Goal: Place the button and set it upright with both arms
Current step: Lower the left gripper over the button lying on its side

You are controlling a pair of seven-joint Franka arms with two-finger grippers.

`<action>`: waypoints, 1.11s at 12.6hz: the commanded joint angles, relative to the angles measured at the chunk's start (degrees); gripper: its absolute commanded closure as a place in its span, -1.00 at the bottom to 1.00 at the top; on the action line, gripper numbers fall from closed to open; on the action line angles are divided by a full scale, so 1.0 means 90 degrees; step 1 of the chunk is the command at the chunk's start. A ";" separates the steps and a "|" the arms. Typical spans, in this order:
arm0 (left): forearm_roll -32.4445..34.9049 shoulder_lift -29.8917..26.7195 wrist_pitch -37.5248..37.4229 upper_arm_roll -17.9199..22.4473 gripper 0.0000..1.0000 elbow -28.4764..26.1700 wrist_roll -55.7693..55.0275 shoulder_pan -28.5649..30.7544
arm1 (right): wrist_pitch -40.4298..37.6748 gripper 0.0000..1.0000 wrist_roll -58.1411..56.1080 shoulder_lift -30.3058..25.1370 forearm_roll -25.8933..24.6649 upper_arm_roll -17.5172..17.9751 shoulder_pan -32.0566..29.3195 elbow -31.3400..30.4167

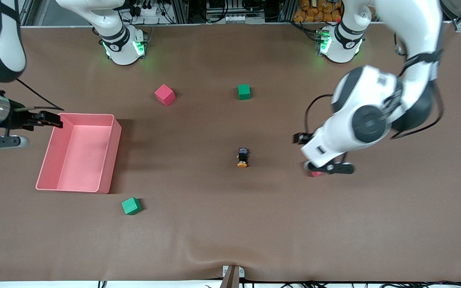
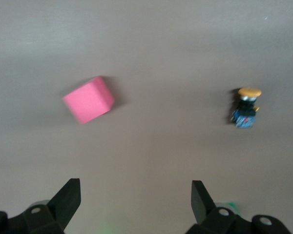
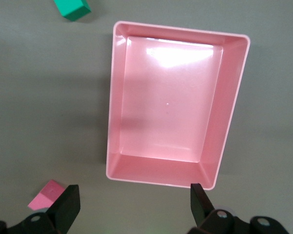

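My left gripper needs to go to the button next and close on its black body point(image 1: 243, 158) point(image 2: 246, 107), between the orange cap and the blue end.
The button point(image 1: 242, 157) seems to lie on its side on the brown table, its orange cap toward the front camera and its black body away from it. It also shows in the left wrist view point(image 2: 246, 107). My left gripper point(image 1: 304, 146) hangs open and empty over the table beside the button, toward the left arm's end, above a red cube point(image 1: 317, 173) that peeks out under the hand. In the left wrist view my left gripper point(image 2: 134, 187) has its jaws wide apart. My right gripper point(image 1: 50, 119) is open and empty over the pink bin's rim; the right wrist view shows it point(image 3: 133, 192) too.
The pink bin point(image 1: 86, 115) stands toward the right arm's end and shows empty in the right wrist view point(image 3: 180, 32). A red cube point(image 1: 165, 95) and a green cube point(image 1: 243, 91) lie nearer the bases. Another green cube point(image 1: 131, 206) lies nearer the front camera.
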 commanded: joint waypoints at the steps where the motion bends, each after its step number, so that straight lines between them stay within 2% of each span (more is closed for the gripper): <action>1: -0.0071 0.0767 0.0509 0.0052 -1.00 0.0575 -0.0406 -0.0482 | -0.0235 -1.00 -0.0042 -0.0495 -0.0075 0.0020 -0.0251 0.0112; 5: -0.0159 0.1451 0.1691 0.0032 -1.00 0.0585 -0.1469 -0.0864 | -0.0761 -1.00 -0.0004 -0.0760 -0.0152 0.0000 -0.0370 0.0346; 8: -0.0169 0.1890 0.2404 0.0091 -1.00 0.0585 -0.2075 -0.1333 | -0.0763 -1.00 -0.0023 -0.0703 -0.0367 -0.0058 -0.0515 0.0698; 14: -0.0179 0.2292 0.2895 0.0042 -1.00 0.0546 -0.2233 -0.1539 | -0.0792 -1.00 0.0104 -0.0614 -0.0202 -0.0010 -0.0399 0.0864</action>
